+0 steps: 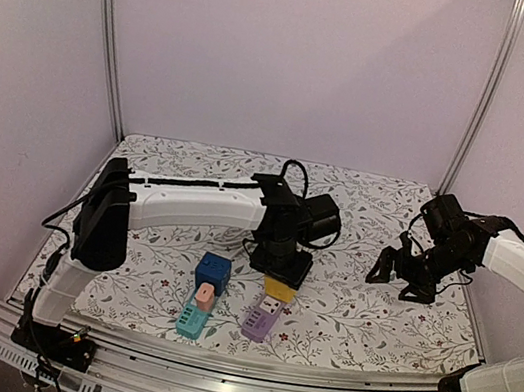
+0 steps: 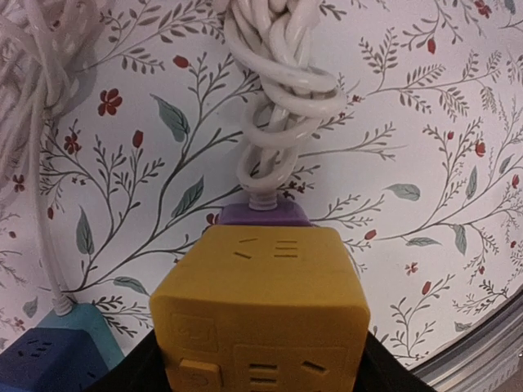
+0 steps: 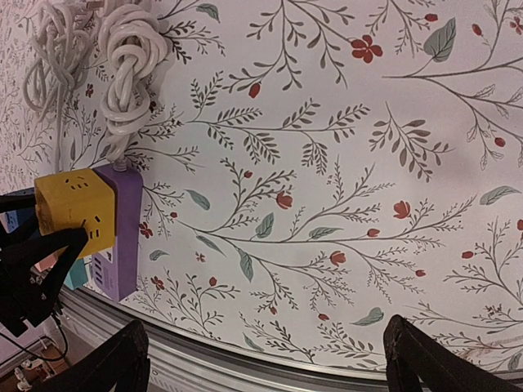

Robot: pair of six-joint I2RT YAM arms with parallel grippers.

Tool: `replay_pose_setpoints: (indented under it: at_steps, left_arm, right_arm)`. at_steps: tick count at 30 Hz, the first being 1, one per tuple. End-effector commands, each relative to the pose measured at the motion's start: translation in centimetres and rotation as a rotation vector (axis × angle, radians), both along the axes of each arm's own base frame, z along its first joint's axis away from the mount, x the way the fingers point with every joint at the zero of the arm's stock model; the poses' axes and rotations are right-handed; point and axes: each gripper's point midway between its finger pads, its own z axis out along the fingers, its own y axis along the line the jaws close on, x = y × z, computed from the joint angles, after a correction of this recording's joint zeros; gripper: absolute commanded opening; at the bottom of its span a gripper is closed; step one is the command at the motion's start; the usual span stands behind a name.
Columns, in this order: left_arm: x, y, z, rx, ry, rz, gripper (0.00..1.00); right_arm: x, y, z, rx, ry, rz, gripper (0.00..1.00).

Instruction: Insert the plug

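Note:
The robot's left gripper needs to let go of the yellow cube plug, purple piece underneath, close beside the blue cube [image 1: 261, 260] [image 2: 159, 237].
My left gripper [image 1: 280, 265] is shut on a yellow cube plug [image 1: 278, 288], its black fingers [image 2: 135, 369] on both sides of the cube [image 2: 261, 310]. The cube sits over the cable end of a purple power strip [image 1: 262, 318], which shows just past it in the left wrist view [image 2: 263, 214]. I cannot tell whether the two touch. In the right wrist view the cube [image 3: 73, 204] lies against the purple strip [image 3: 124, 245]. My right gripper [image 1: 403, 274] is open and empty at the right, apart from them, its fingertips [image 3: 114, 359] spread wide.
A teal power strip [image 1: 189, 320] carrying a pink plug [image 1: 205, 296] lies left of the purple one, with a blue cube [image 1: 213, 271] behind it. Coiled white cables [image 2: 278, 90] lie beyond the strips. The table's metal front rail [image 3: 245, 363] runs close by.

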Motion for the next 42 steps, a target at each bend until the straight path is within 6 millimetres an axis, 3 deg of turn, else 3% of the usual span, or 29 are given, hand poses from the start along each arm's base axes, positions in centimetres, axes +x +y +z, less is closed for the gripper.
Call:
replay_pose_setpoints:
  at_steps: [1,15,21,35,42]
  left_arm:
    - [-1.0,1.3,-1.9,0.068,0.061,-0.003,0.0]
    - [-0.7,2.7,-2.2,0.208,-0.027,-0.009,0.0]
    - [-1.3,2.8,-3.9,0.248,-0.021,-0.002,0.0]
    - [-1.8,6.1,-7.9,0.464,-0.02,-0.047,0.0]
    - [-1.4,6.7,-7.8,0.487,-0.038,-0.056,0.0]
  right_arm:
    - [0.1,-0.3,0.1,-0.006,-0.02,0.001,0.99]
    - [0.5,-0.2,0.0,-0.019,-0.022,0.01,0.99]
    - [0.5,-0.3,-0.3,-0.026,-0.014,0.011,0.99]
    - [0.1,-0.6,-0.8,-0.037,-0.005,0.005,0.99]
    - [0.2,-0.6,-0.8,-0.04,-0.007,0.004,0.99]
